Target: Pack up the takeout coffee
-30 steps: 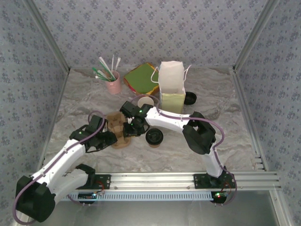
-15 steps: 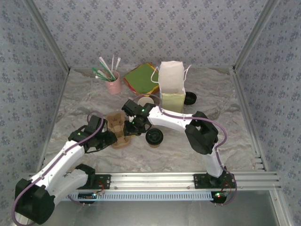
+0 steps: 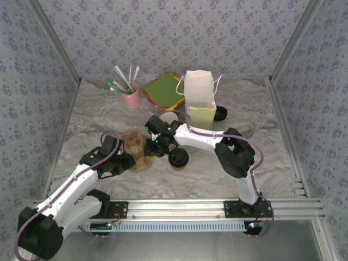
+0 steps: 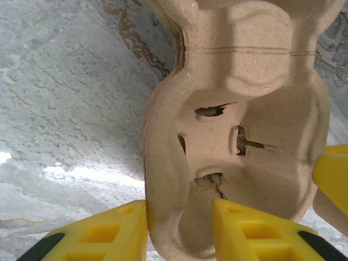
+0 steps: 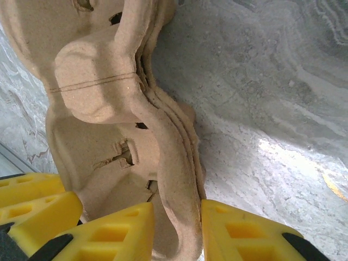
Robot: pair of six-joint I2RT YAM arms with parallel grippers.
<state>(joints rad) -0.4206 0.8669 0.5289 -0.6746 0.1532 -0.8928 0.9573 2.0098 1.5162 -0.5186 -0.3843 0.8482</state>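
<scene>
The carrier slants in my right gripper with its stacked edge tipped up. Next, my right gripper lets the carrier settle squarer, then pinches the carrier's rim (image 5: pixel 182 213).
The takeout coffee (image 3: pixel 178 158), a short brown cup with a black lid, stands on the table just right of both grippers, untouched. The brown cardboard cup carrier (image 3: pixel 135 150) lies between them. My left gripper (image 3: pixel 128 162) is shut on the near-left rim of the carrier (image 4: pixel 239 125), one yellow finger (image 4: pixel 103 234) outside the wall and one inside. My right gripper (image 3: pixel 153 148) is shut on the opposite rim of the carrier (image 5: pixel 103 76), its fingers (image 5: pixel 244 236) pinching the stacked edge. The white-and-green paper bag (image 3: pixel 198 100) stands upright behind.
An open brown cup (image 3: pixel 169 116) without a lid sits behind the right arm. A loose black lid (image 3: pixel 219 113) lies right of the bag. A pink cup of straws (image 3: pixel 129 95) and coloured napkins (image 3: pixel 163 89) are at the back. Walls close in three sides.
The right arm's wrist has shifted slightly right and back while keeping its grip on the carrier. The left arm and the coffee have barely moved.
</scene>
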